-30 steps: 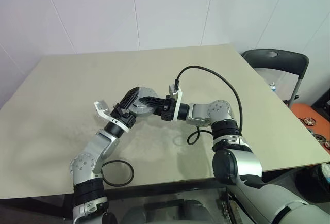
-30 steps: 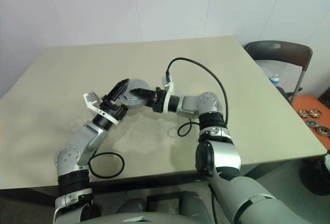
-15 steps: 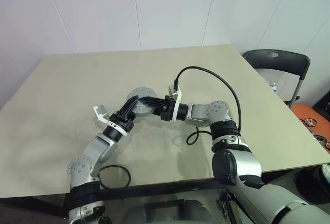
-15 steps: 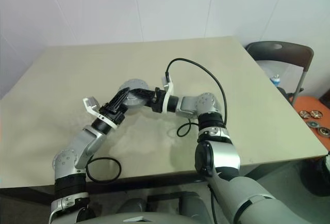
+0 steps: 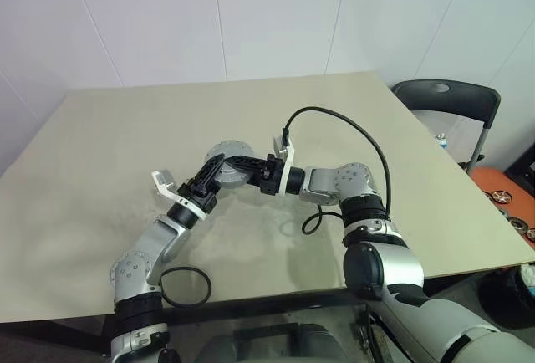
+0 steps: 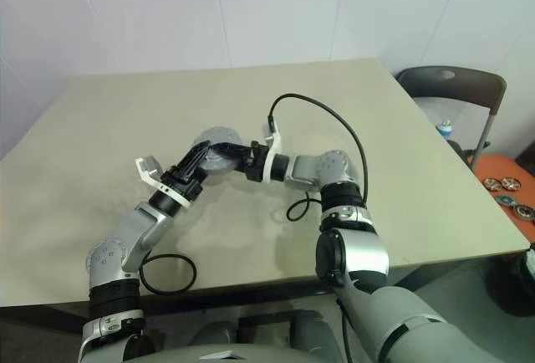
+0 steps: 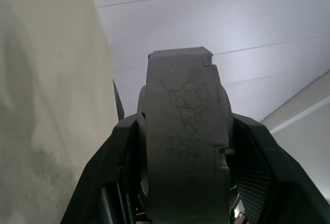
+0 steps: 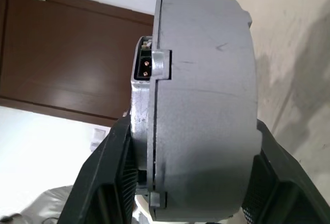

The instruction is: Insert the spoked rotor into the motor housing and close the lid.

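Next, I release the motor housing with my left gripper on the bare beige table (image 5: 99,201) outside the white bracket of my left arm.
A grey round drum, the motor housing (image 5: 231,155), hangs a little above the table's middle, held from both sides. My left gripper (image 5: 216,166) is shut on its rim from the left, and its fingers (image 7: 111,182) flank the drum (image 7: 183,131) in the left wrist view. My right gripper (image 5: 236,162) is shut on it from the right, pointing left, with fingers (image 8: 105,182) on either side of the housing (image 8: 206,105). A seam runs round the drum between a thin part and a thick part. Its flat grey upper face looks like the lid (image 6: 216,140). The spoked rotor is hidden.
A black cable (image 5: 185,286) loops from my left arm near the front left edge. A black cable (image 5: 351,133) loops up from my right wrist. A dark folding chair (image 5: 447,99) stands past the right edge, with an orange surface holding parts in front of it, to the right.
My left gripper stood wide open around the drum a second ago and has shut on it. The right gripper has kept its grip, and the drum has stayed in place.
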`<state>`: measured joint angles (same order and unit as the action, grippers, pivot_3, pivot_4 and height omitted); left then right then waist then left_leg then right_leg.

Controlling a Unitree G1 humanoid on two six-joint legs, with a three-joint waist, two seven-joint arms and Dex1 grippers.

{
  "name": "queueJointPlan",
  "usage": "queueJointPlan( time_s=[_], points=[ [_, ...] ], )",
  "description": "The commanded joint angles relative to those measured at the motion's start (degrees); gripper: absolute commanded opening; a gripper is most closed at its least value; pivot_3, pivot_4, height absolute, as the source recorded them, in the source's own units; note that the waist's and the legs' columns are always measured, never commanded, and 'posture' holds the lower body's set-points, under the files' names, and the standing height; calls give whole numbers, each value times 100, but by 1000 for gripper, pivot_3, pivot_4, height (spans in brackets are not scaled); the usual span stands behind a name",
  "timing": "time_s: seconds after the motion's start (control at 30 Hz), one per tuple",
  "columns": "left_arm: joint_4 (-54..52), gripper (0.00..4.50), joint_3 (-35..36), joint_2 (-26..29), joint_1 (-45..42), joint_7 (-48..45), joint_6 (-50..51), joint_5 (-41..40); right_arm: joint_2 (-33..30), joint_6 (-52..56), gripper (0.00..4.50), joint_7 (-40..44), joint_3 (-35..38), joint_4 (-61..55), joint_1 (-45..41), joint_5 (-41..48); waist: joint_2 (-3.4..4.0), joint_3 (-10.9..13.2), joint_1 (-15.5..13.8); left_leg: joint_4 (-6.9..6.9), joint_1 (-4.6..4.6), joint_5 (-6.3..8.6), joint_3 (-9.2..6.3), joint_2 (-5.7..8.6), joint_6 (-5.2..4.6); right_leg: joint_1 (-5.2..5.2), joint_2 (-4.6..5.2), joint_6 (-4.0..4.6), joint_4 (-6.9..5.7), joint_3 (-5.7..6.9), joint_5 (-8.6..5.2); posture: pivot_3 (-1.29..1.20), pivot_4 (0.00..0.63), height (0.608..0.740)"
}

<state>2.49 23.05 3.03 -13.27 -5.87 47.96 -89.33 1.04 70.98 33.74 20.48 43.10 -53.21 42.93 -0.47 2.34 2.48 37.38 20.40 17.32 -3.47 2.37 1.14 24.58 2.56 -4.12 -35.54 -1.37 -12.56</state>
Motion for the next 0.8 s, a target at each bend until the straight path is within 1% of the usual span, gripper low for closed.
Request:
queueJointPlan(
  time_s=[0.03,0.07,0.1,0.2,0.53,0.8],
  points=[
    [-173,2132,-57,69,-95,-61,-45,64,17,-524,2459,142,-414,-447,44,-278,0,0,1,0,0,0,0,0,0,0,-1,0,0,0,0,0,0,740],
    [-166,2132,-58,72,-95,-72,-48,76,12,-475,2852,156,-412,-423,43,-237,0,0,1,1,0,0,0,0,0,0,-1,0,-1,0,0,0,0,740],
    [-160,2132,-56,80,-96,-84,-54,101,18,-261,3098,137,-285,-309,-22,-89,-2,-1,-1,3,-1,0,1,1,0,0,-1,0,-3,-1,0,0,0,740],
    [-148,2132,-38,96,-111,-109,-59,164,14,-24,3098,77,-110,-92,-126,44,-3,-2,-6,5,0,0,0,1,0,0,0,0,-4,0,0,0,0,740],
    [63,2132,93,250,-221,-383,-202,456,-124,-164,3098,146,-145,-4,-54,-109,-3,-2,-5,5,0,0,0,1,0,0,0,0,-4,0,0,0,0,740],
    [152,2132,624,790,-307,-641,-543,545,-253,-325,3098,338,-235,249,-89,-215,-2,-2,8,2,-2,0,0,-4,0,1,0,1,-4,0,0,0,0,740]
  ],
)
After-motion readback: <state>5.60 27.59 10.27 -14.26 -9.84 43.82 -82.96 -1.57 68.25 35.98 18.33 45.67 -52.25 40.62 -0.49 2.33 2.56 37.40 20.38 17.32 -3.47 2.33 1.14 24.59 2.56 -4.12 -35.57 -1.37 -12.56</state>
